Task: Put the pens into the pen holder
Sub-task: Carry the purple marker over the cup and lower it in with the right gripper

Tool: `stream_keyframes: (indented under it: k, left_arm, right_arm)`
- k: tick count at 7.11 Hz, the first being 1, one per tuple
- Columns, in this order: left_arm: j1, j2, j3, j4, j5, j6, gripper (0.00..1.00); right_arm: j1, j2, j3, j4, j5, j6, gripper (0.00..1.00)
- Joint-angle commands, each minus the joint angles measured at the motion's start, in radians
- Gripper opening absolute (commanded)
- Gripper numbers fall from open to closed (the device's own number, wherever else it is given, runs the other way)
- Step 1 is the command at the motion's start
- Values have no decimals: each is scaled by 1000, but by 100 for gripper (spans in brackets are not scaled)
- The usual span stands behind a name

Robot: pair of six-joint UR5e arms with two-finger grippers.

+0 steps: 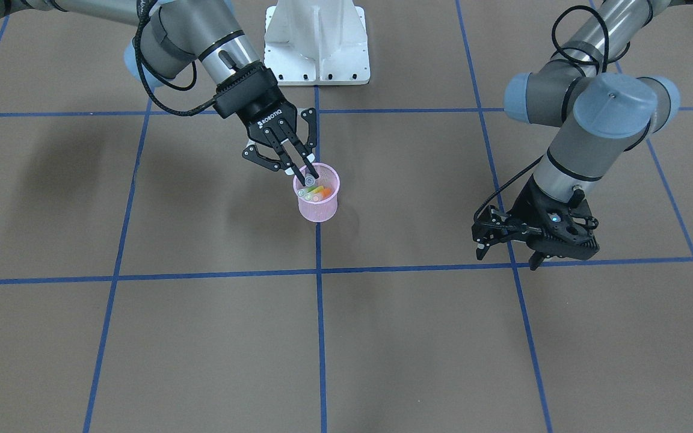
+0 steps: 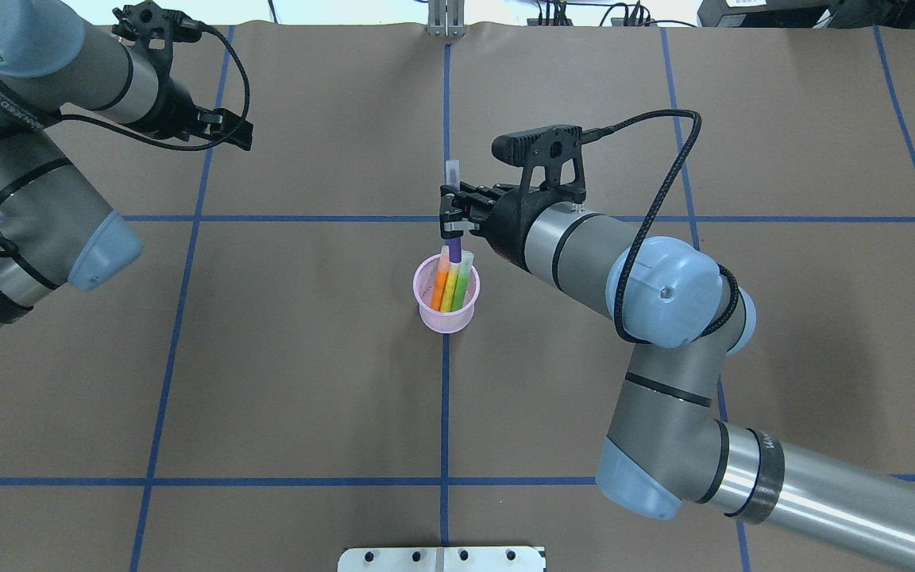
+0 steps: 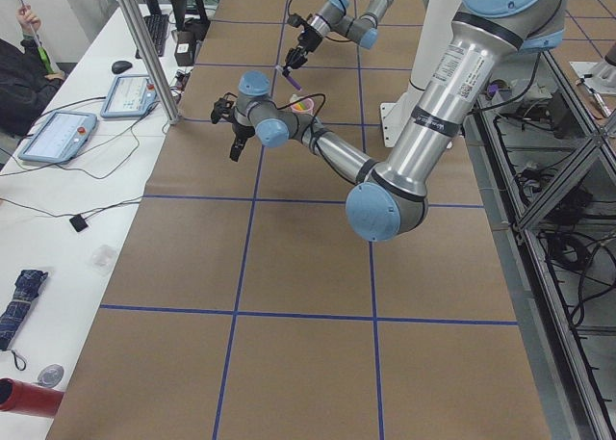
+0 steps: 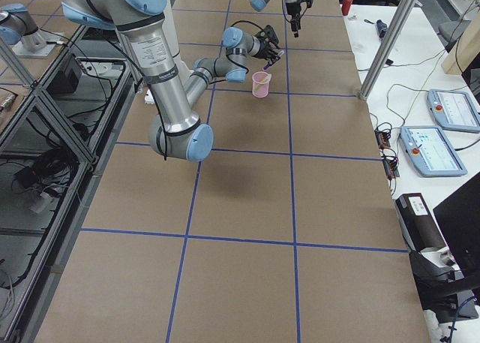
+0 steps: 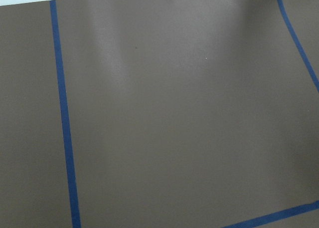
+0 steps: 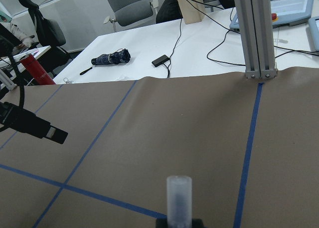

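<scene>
My right gripper needs to let go of the purple pen inside the pink mesh pen holder (image 1: 322, 183), next to the orange pen.
The pink mesh cup (image 2: 446, 318) stands upright at the table's middle, on a blue tape line. Orange (image 2: 439, 287), yellow (image 2: 449, 297) and green (image 2: 461, 284) pens lean inside it. My right gripper (image 2: 454, 228) hangs just over the cup's far rim, shut on the purple pen (image 2: 454, 258). The purple pen's lower end is still above the cup and its pale cap (image 6: 179, 195) sticks up past the fingers. From the front, that gripper (image 1: 309, 174) sits right above the cup (image 1: 317, 207). My left gripper (image 1: 506, 255) hovers open and empty, far off to the side.
The white robot base (image 1: 316, 42) stands at the near edge behind the cup. Beyond the table's far edge a white bench carries an aluminium post (image 6: 259, 33), control tablets (image 3: 58, 137), cables and a folded umbrella (image 6: 110, 58). Blue tape lines grid the brown table.
</scene>
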State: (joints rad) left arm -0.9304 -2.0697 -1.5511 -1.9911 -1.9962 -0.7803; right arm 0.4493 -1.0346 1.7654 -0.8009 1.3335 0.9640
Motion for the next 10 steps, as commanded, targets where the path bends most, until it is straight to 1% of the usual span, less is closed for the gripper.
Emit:
stream_keyframes:
  k: [1, 5, 6, 8, 9, 10]
  left_arm:
    - [-13, -1, 16, 5, 2, 59, 99]
    - [-13, 3, 17, 9, 2, 61, 99]
    - [-13, 3, 23, 8, 2, 61, 99]
    - [-13, 3, 32, 6, 2, 61, 99]
    - [-11, 3, 39, 2, 2, 61, 99]
    - [-11, 3, 42, 0, 2, 61, 99]
  right_arm:
    - [-47, 1, -15, 2, -49, -13, 0]
    - [-73, 13, -57, 2, -83, -13, 0]
    - [-84, 16, -76, 3, -105, -13, 0]
    - [-93, 16, -81, 3, -120, -13, 0]
    - [-93, 16, -83, 3, -129, -13, 20]
    - [-93, 33, -93, 3, -140, -13, 55]
